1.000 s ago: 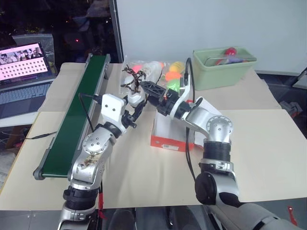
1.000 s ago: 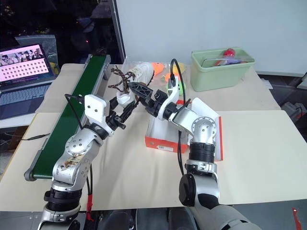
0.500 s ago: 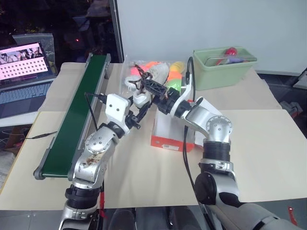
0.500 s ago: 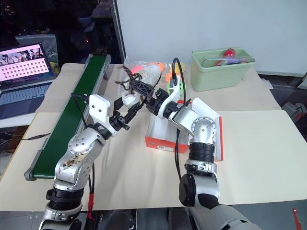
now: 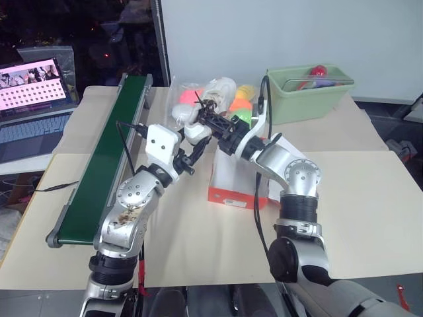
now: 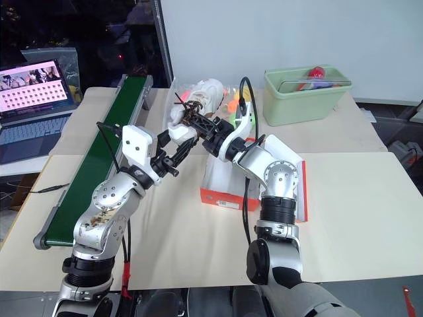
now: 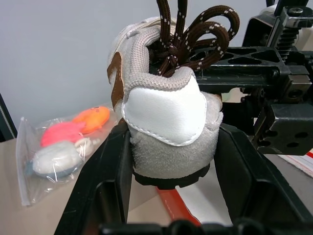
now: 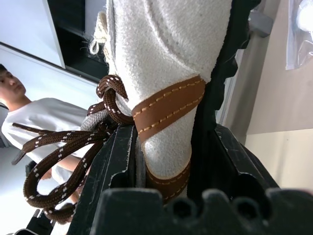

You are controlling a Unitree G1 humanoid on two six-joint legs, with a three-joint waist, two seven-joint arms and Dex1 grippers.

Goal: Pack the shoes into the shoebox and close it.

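The robot's right gripper should release the whitish shoe, laid lengthwise, on the white bottom of the open red-orange shoebox (image 5: 249,177).
One whitish shoe (image 5: 217,91) with brown laces and a tan strap hangs toe-up over the left end of the red-orange shoebox (image 5: 231,194). The box stands open and white inside, its lid (image 6: 301,190) folded out to the right. My left gripper (image 5: 196,137) is shut on the heel; in the left wrist view its fingers (image 7: 110,186) press both sides of the grey heel (image 7: 166,112). From the right, my right gripper (image 5: 213,119) is shut across the shoe's middle (image 8: 166,73) by the laces.
A clear bag of bright soft toys (image 5: 239,98) lies behind the box. The pale green bin (image 5: 308,94) stands at the back right. A long green conveyor (image 5: 106,158) runs along the left, with a laptop (image 5: 33,99) beyond it. A person (image 8: 44,117) is in the background.
The right gripper's fingers have closed from wide open onto the shoe. The shoe has shifted slightly between both grippers.
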